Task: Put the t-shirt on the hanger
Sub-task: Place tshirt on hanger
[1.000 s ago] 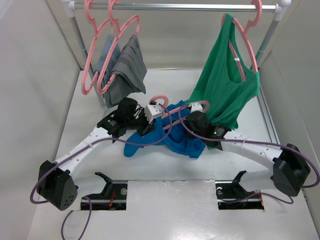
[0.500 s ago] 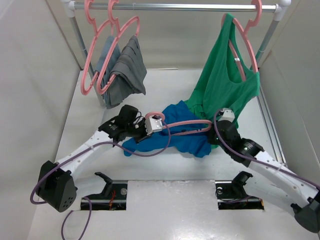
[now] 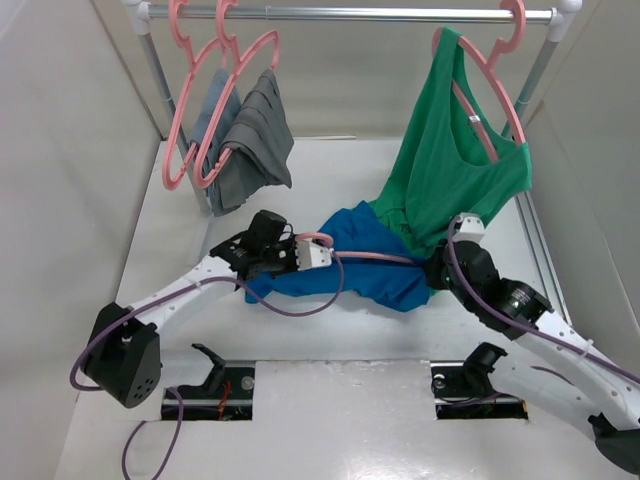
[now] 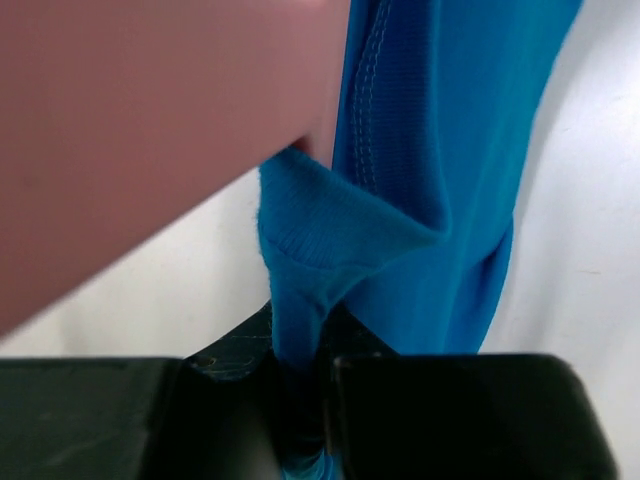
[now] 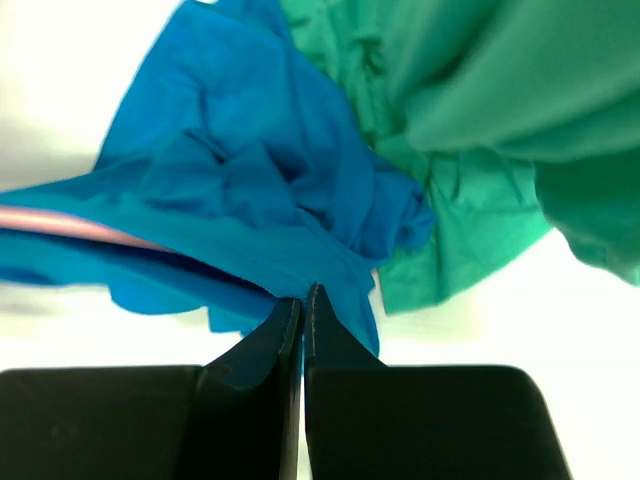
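Observation:
My grippers are both pinching the blue t-shirt and leaving the pink hanger's hook free, so my right gripper will take the hanger's bar [image 3: 368, 255] before my left gripper opens.
The bright blue t-shirt [image 3: 365, 260] lies spread on the table with the pink hanger [image 3: 375, 256] running through it; only the hanger's hook and part of one bar show. My left gripper [image 3: 320, 256] is at the shirt's left end by the hook, shut on a fold of ribbed blue fabric [image 4: 300, 260], with the hanger [image 4: 150, 130] a pink blur right above. My right gripper [image 3: 438, 272] is at the shirt's right end, jaws shut with their tips [image 5: 303, 300] on the edge of the t-shirt [image 5: 240, 180]. The hanger bar [image 5: 40, 222] shows inside the fabric.
A green tank top [image 3: 450, 170] hangs on a pink hanger from the rail [image 3: 350, 14] at back right, its hem touching the shirt [image 5: 480, 150]. Grey garments [image 3: 245, 140] on pink hangers hang at back left. White walls close both sides.
My right arm has drawn back to the right and nearer, and the t-shirt is now stretched out along the hanger. My left gripper shifted slightly right. The green top has swung.

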Controlling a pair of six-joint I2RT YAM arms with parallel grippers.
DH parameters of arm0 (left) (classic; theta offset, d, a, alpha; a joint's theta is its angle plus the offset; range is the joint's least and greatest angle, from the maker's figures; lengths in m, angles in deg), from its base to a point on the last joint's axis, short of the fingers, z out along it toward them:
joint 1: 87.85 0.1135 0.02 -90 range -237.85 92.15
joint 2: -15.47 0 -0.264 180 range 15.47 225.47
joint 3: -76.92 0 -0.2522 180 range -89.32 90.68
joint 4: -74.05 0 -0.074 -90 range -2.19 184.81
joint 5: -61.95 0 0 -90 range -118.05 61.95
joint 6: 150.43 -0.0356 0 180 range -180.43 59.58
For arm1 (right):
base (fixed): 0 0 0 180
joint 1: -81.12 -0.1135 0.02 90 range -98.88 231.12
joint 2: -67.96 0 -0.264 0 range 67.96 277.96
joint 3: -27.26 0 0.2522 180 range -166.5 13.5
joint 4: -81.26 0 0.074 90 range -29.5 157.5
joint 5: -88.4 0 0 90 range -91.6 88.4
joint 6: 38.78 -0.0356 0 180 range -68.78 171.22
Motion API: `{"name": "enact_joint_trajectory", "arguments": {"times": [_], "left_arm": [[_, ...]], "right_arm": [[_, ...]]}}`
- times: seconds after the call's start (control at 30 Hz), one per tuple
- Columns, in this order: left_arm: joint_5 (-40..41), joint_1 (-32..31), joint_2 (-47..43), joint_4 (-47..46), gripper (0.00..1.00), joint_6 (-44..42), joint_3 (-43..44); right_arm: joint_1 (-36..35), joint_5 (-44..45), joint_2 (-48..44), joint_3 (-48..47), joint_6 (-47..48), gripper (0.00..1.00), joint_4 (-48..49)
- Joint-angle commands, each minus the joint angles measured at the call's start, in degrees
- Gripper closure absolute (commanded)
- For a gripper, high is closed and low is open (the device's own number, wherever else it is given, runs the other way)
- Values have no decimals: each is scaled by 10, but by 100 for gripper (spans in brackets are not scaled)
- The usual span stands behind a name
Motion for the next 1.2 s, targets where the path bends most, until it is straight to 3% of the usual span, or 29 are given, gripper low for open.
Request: {"name": "enact_joint_trajectory", "arguments": {"times": [0.0, 0.13, 0.23, 0.37, 0.5, 0.67, 0.8, 0.83, 0.9, 0.93, 1.03, 1.17], "left_arm": [[138, 12, 12, 15, 100, -15, -3], [153, -7, 28, 15, 100, 0, 13], [59, -7, 28, 64, 100, 13, 66], [19, -57, 23, 86, 100, 25, 101], [-24, -88, 10, 91, 100, 25, 112], [-27, -93, -2, 91, 100, 5, 105], [-6, -93, -7, 91, 100, -28, 93], [1, -93, -7, 91, 100, -33, 93], [1, -93, -7, 85, 100, -41, 93], [1, -93, -7, 85, 100, -46, 93], [-7, -93, -7, 85, 100, -62, 93], [-44, -93, -7, 85, 100, -70, 98]], "right_arm": [[-13, 62, -3, -37, 81, 100, -21], [-34, -28, 29, -50, 170, 100, 64], [-50, -128, 62, -50, 230, 100, 151], [-57, -232, 95, -49, 272, 100, 256], [-64, -293, 159, -87, 318, 100, 263], [-64, -280, 145, -103, 344, 100, 218], [-64, -256, 110, -128, 358, 67, 156], [-64, -256, 110, -142, 367, 50, 141], [-64, -283, 110, -164, 401, 42, 87], [-64, -292, 110, -177, 410, 33, 68], [-64, -327, 132, -220, 445, 28, 19], [-64, -401, 155, -216, 481, 28, 41]]}}
